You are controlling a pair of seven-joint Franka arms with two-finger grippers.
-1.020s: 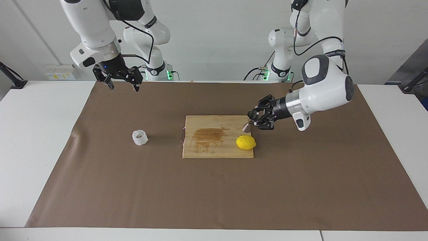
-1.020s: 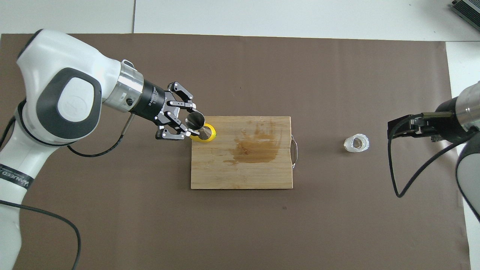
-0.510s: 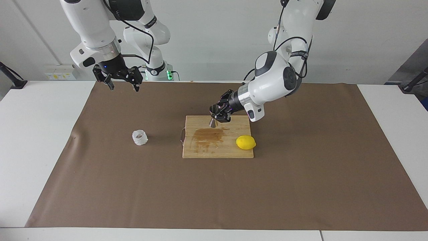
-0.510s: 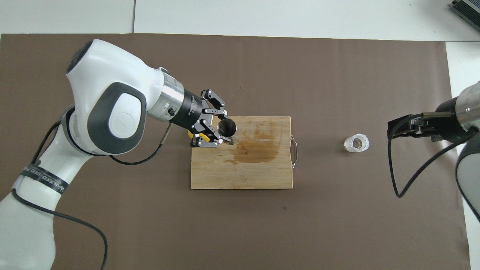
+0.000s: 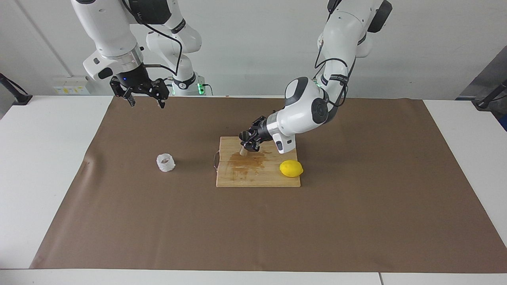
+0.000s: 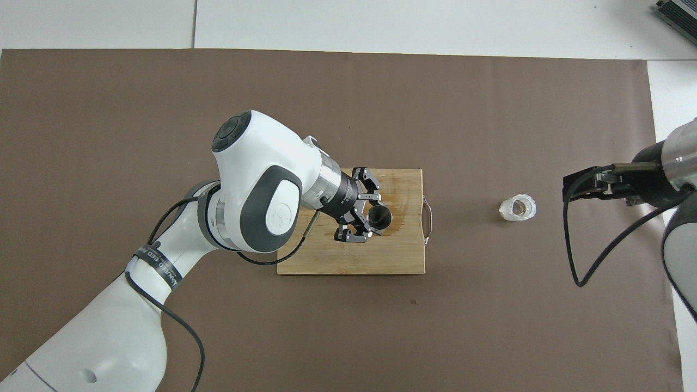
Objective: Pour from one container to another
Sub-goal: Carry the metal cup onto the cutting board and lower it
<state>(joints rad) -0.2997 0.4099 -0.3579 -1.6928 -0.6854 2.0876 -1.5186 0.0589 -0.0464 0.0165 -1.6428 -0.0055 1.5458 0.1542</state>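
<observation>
Next, my left gripper sets the steel hourglass jigger down and lets go of it on the wooden cutting board's stained part [image 6: 378, 227] near the metal handle.
The steel hourglass jigger [image 5: 244, 144] [image 6: 379, 218] hangs slightly tilted just above the stained middle of the wooden cutting board [image 5: 257, 179] [image 6: 326, 261], and my left gripper [image 5: 247, 145] [image 6: 371, 219] is shut on its waist. The translucent crinkled cup [image 5: 165, 162] [image 6: 518, 207] stands upright on the brown mat, beside the board toward the right arm's end of the table. My right gripper [image 5: 146, 104] [image 6: 567, 188] waits open and holding nothing, raised high over the mat's side edge, beyond the cup.
A yellow lemon [image 5: 291, 168] lies on the board's corner toward the left arm's end; the left arm hides it in the overhead view. The board has a metal handle [image 6: 427, 220] facing the cup. The brown mat [image 5: 356, 206] covers most of the table.
My left arm has swung the jigger from over the lemon's end of the board across to over the stain, toward the cup. The right arm and the cup have not moved.
</observation>
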